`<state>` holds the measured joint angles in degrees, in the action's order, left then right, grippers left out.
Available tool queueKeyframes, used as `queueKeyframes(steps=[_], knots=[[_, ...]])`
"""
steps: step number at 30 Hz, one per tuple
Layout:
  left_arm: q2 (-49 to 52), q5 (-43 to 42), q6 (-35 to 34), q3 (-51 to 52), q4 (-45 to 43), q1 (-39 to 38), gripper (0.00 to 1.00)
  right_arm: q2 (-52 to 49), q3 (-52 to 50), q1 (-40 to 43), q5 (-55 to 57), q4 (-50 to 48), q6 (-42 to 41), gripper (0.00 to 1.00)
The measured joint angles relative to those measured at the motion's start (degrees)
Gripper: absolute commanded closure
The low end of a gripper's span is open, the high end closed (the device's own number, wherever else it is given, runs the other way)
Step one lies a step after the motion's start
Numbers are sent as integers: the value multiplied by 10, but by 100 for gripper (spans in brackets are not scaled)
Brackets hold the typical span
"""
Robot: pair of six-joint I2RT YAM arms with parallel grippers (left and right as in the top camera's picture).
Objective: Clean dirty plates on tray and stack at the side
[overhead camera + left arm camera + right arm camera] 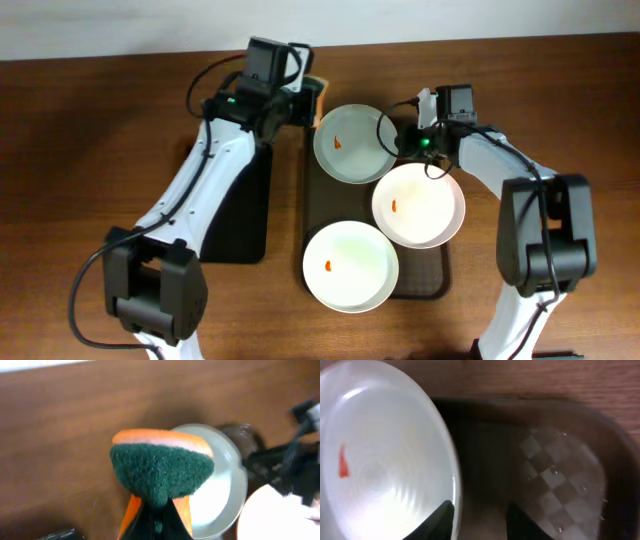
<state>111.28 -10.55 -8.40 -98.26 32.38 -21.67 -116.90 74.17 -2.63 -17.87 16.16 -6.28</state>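
Note:
The robot's left gripper will release the green-and-orange sponge in the middle of the smaller black tray (221, 200).
Three white dirty plates, each with an orange-red smear, lie on the brown tray (425, 282): a far plate (350, 150), a right plate (420, 208) and a near plate (350, 268). My left gripper (303, 103) is shut on a green-and-orange sponge (161, 466), held just left of the far plate (227, 487). My right gripper (396, 138) is open at the far plate's right rim. In the right wrist view its left finger lies over the plate's (385, 460) edge and its right finger over the tray (560, 455), with the gripper (480, 520) straddling the rim.
A smaller black tray (240, 210) lies left of the brown tray, under my left arm. The right plate overlaps the far plate's edge and shows in the left wrist view (272, 515). A brown wooden table (90, 150) surrounds everything.

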Motion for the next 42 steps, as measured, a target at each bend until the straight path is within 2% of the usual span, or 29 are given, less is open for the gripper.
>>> queueKeyframes(steps=[1,2,3,11,14,19,23,25,26,28,34,39,41,42], knots=[[7,0,-12,0,-6,-11,100,-5,0,0,-3,-2,0,72],[26,0,-29,0,-22,-23,100,-5,0,0,-6,-5,-1,85],[54,-2,-43,0,-40,-32,100,-5,0,-2,-6,-13,0,89],[161,-2,-110,0,-115,-90,100,-5,2,-11,1,47,-35,91],[199,-16,-144,-1,-114,-90,100,-5,2,-11,2,49,-43,91],[202,-16,-153,-19,-22,-90,100,-5,2,-11,3,55,-45,91],[204,65,-136,-47,66,-96,100,-5,2,-12,2,60,-45,91],[204,116,-105,-56,87,-100,100,-5,2,-16,-6,65,-46,91],[207,173,-76,-67,101,-102,100,-5,2,-20,-11,66,-47,92],[217,229,-51,-89,116,-103,100,-5,2,-21,-19,67,-49,96],[233,282,-31,-201,235,-102,100,-5,7,-20,7,79,-64,96],[232,247,-31,-329,406,-80,100,-4,10,-20,22,83,-50,96],[214,203,-32,-345,474,-34,100,3,27,-19,30,123,-20,96],[204,174,-32,-345,538,10,100,16,40,-18,35,137,-7,96]])
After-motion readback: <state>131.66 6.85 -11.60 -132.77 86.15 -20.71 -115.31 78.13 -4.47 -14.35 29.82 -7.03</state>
